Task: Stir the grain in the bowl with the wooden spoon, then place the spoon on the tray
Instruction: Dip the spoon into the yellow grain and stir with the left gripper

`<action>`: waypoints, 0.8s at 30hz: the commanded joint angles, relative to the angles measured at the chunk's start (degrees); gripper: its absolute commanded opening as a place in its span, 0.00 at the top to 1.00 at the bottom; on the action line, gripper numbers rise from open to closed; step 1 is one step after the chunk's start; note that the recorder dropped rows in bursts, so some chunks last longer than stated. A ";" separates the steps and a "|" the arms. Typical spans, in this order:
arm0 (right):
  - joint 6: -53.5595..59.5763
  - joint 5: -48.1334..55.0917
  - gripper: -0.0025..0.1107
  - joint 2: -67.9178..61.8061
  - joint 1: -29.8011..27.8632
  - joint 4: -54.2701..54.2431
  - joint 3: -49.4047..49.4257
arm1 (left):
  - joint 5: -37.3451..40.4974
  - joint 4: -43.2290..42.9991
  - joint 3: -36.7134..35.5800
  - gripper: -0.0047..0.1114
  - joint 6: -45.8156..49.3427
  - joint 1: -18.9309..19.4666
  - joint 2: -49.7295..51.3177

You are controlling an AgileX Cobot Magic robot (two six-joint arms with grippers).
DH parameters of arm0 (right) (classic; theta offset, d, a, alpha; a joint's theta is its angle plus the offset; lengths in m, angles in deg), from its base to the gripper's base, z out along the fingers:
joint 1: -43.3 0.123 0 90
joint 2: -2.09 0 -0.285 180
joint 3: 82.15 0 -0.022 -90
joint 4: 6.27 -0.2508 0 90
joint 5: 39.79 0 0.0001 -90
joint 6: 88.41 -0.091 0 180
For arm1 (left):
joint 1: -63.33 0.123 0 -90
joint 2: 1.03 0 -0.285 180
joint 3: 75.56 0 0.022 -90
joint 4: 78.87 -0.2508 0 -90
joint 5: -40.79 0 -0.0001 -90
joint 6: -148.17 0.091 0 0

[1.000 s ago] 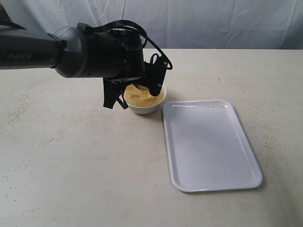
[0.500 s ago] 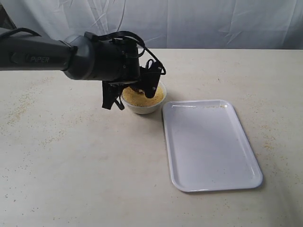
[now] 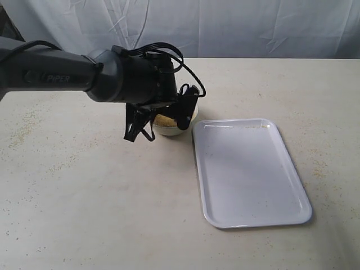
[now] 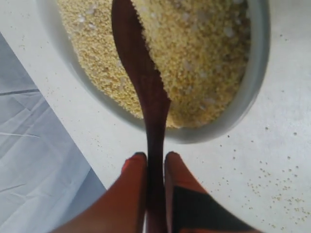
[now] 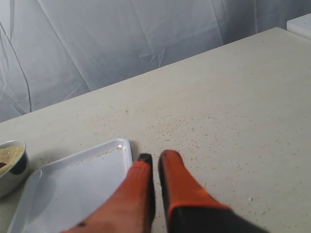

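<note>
The wooden spoon will leave my left gripper and lie slantwise across the far half of the white tray (image 3: 248, 159), where I should let go of it.
The small cream-white bowl (image 3: 175, 128) stands just left of the white tray's (image 3: 247, 174) far corner, and my left arm covers most of it. Close up, the bowl (image 4: 255, 73) is heaped with yellow grain (image 4: 204, 53). The dark wooden spoon (image 4: 141, 73) has its round end dug into the grain and its handle runs over the rim. My left gripper (image 4: 155, 158) is shut on that handle. My right gripper (image 5: 156, 158) is shut on nothing, above the table beside a tray (image 5: 73, 189) corner. It does not show in the exterior view.
Loose grains are scattered over the beige table (image 3: 84, 197), thickest at the left edge and right of the tray. A few grains lie along the tray's far rim. A pale cloth (image 3: 253, 28) hangs behind the table. A white object's corner (image 5: 301, 22) shows at the table's end.
My left arm has moved lower over the bowl with the spoon in the grain. It now hides most of the grain that showed before. The tray has not moved.
</note>
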 commanded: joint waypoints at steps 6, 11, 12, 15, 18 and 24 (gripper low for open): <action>0.17 -0.49 0.90 0.35 -0.31 0.10 -0.05 | 5.13 -2.55 2.60 0.96 0.13 -0.79 -0.76; 0.17 -0.49 0.90 0.35 -0.31 0.10 -0.05 | 5.24 -3.37 2.91 0.96 0.23 -0.79 -2.35; 0.17 -0.49 0.90 0.35 -0.31 0.10 -0.05 | 5.50 -3.97 2.91 0.96 0.23 -0.79 -2.71; 0.17 -0.49 0.90 0.35 -0.31 0.10 -0.05 | 7.61 -6.90 2.91 0.96 0.23 -0.88 -3.34; 0.17 -0.49 0.90 0.35 -0.31 0.10 -0.05 | 10.70 -9.94 2.91 0.96 0.12 -1.45 -3.46; 0.17 -0.49 0.90 0.35 -0.31 0.10 -0.05 | 10.45 -12.90 2.91 0.96 0.12 -3.59 -3.46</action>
